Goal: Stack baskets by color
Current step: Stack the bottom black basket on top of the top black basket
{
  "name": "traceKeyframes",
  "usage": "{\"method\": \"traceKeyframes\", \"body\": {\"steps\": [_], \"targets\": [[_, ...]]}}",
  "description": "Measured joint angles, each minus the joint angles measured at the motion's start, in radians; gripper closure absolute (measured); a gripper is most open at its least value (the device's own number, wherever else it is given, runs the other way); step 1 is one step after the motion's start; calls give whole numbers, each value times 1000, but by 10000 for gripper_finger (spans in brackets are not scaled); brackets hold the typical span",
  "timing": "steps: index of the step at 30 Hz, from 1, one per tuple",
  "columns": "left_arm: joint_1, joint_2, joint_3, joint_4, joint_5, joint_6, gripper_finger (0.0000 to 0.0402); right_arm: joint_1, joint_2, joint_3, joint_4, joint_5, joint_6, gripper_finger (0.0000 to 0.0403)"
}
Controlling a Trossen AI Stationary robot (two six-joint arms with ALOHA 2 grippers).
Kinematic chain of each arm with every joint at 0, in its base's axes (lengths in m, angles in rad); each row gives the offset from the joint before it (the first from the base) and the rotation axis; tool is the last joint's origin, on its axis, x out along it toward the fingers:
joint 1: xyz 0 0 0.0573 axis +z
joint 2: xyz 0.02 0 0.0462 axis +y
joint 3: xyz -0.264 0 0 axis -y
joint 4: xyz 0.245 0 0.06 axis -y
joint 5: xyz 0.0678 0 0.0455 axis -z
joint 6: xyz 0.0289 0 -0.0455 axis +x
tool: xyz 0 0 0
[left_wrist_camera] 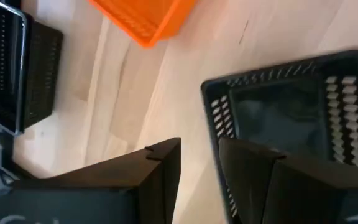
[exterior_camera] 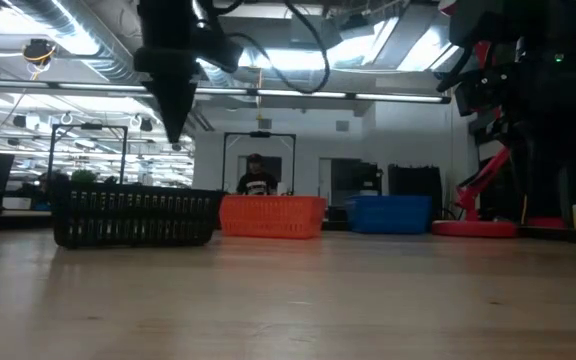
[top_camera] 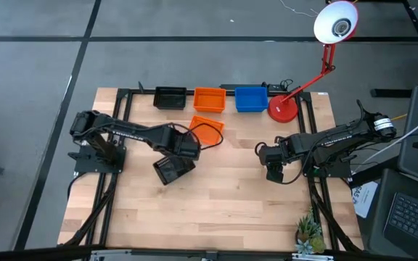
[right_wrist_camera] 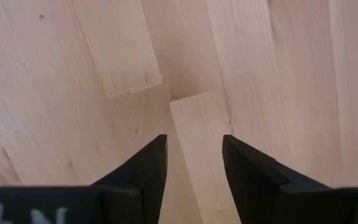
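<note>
I should next close my left gripper on the far side (top_camera: 167,158) (left_wrist_camera: 215,144) of the loose black basket, which is the side that faces the row of baskets.
A black basket (top_camera: 169,96), an orange basket (top_camera: 209,99) and a blue basket (top_camera: 251,98) stand in a row at the table's far edge. A second orange basket (top_camera: 207,130) rests on the table in front of them. A loose black basket (top_camera: 173,171) sits flat on its bottom at mid-table (left_wrist_camera: 291,112). My left gripper (left_wrist_camera: 197,168) hangs open above that basket's edge, well clear of it in the low view (exterior_camera: 173,110). My right gripper (right_wrist_camera: 194,165) stands open over bare wood at the right (top_camera: 273,172), pointing down.
A red lamp base (top_camera: 282,109) stands next to the blue basket, with its arm and white shade (top_camera: 336,23) reaching beyond the far edge. A small plant (top_camera: 309,232) sits at the near right corner. Bare wood lies across the table's near half.
</note>
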Motion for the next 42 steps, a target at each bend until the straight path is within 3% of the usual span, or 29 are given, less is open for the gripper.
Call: {"method": "traceKeyframes", "body": {"steps": [5, 10, 20, 29, 37, 42], "targets": [[31, 0, 0, -49, 0, 42, 298, 0, 0, 0, 0, 0, 3, 248], [45, -31, 0, -185, -47, -10, 298, 0, 0, 0, 0, 0, 1, 248], [11, -267, -75, -223, -140, -111, 298, 0, 0, 0, 6, 0, 3, 248], [12, -509, -366, 78, -188, -139, 298, 0, 0, 0, 11, 0, 1, 248], [21, -501, -470, 206, -211, -195, 298, 0, 0, 0, 12, 0, 0, 248], [61, -470, -534, 329, -72, -191, 298, 0, 0, 0, 29, 0, 0, 248]]}}
